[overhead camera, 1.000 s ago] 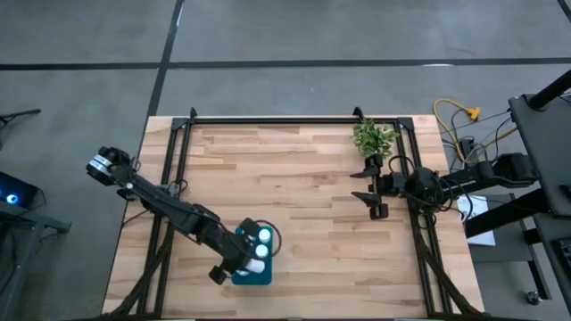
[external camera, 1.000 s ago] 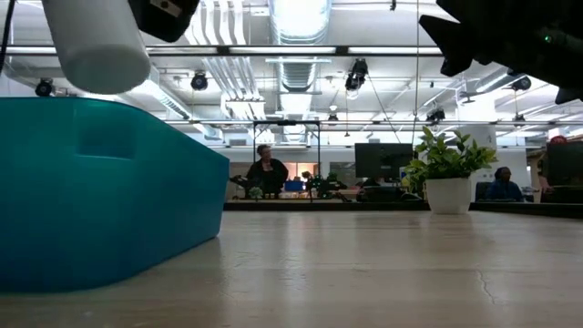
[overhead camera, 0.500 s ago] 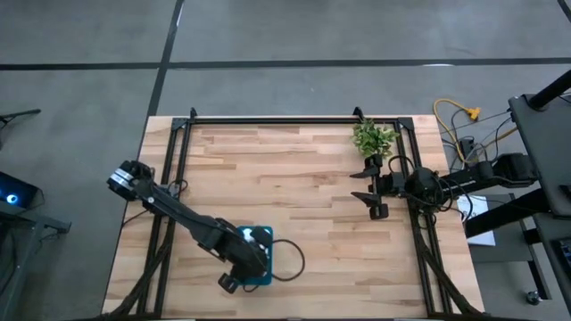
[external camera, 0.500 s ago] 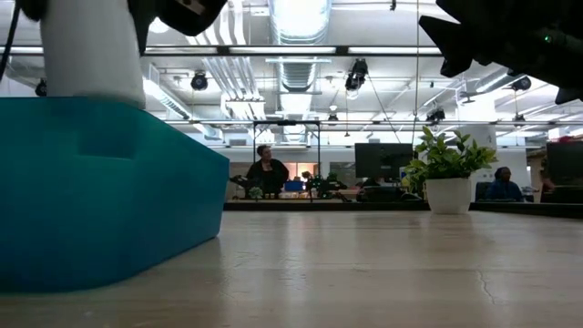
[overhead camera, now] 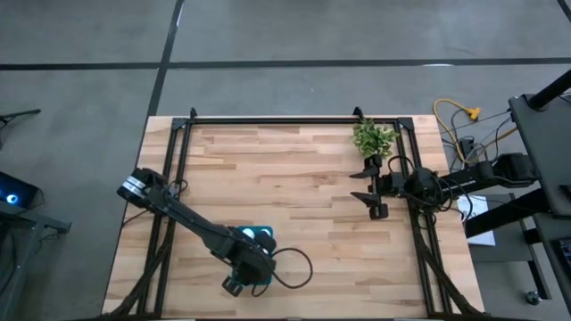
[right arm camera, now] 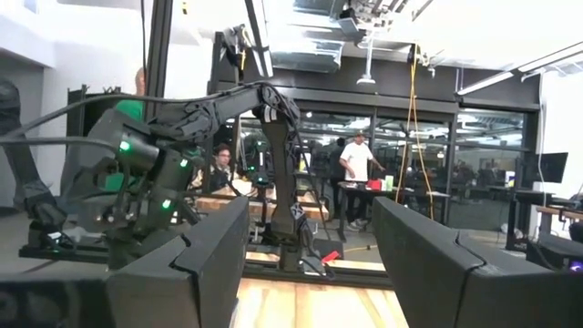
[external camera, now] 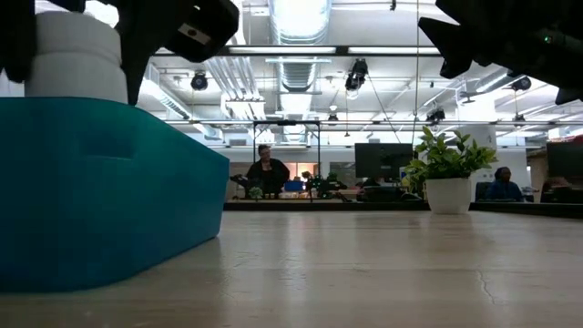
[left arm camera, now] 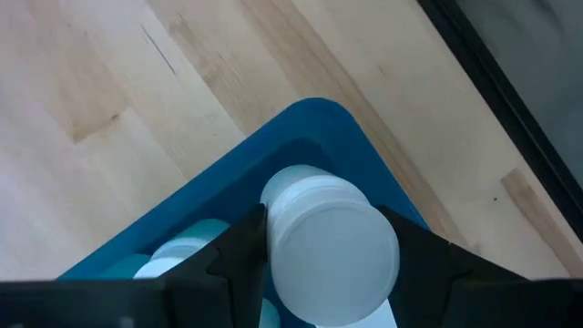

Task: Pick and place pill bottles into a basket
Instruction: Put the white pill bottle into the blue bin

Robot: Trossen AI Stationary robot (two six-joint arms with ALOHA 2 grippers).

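Note:
I will let go of the white pill bottle with my left gripper next to the other bottles in the near end of the teal basket [overhead camera: 260,271] [left arm camera: 273,196].
My left gripper [overhead camera: 252,264] hangs over the teal basket [overhead camera: 254,230] near the table's near edge, shut on a white pill bottle [left arm camera: 332,246]. In the low view the bottle [external camera: 77,64] stands upright, and the basket wall [external camera: 109,191] hides its lower part. Other white bottles [left arm camera: 178,255] stand inside the basket [left arm camera: 319,123]. My right gripper [overhead camera: 376,193] waits open and empty at the table's right side, next to the plant. My left gripper pinches the bottle by its two opposite sides [left arm camera: 278,232], near its upper end, between the two fingers [left arm camera: 239,251]. The fingers come from above, pointing down. The bottle is upright with its lower part inside the basket; whether it rests on the basket's floor I cannot tell.
A small green plant in a white pot [overhead camera: 373,138] stands at the far right and also shows in the low view [external camera: 446,178]. The black frame rails [overhead camera: 268,120] run along the table's far edge and both sides. People sit in the room beyond the table.
My left gripper has gone down over the basket with the bottle. The bottle was tilted and clear above the rim. It now stands upright, with its lower part sunk behind the basket wall. The gripper stays shut on it.

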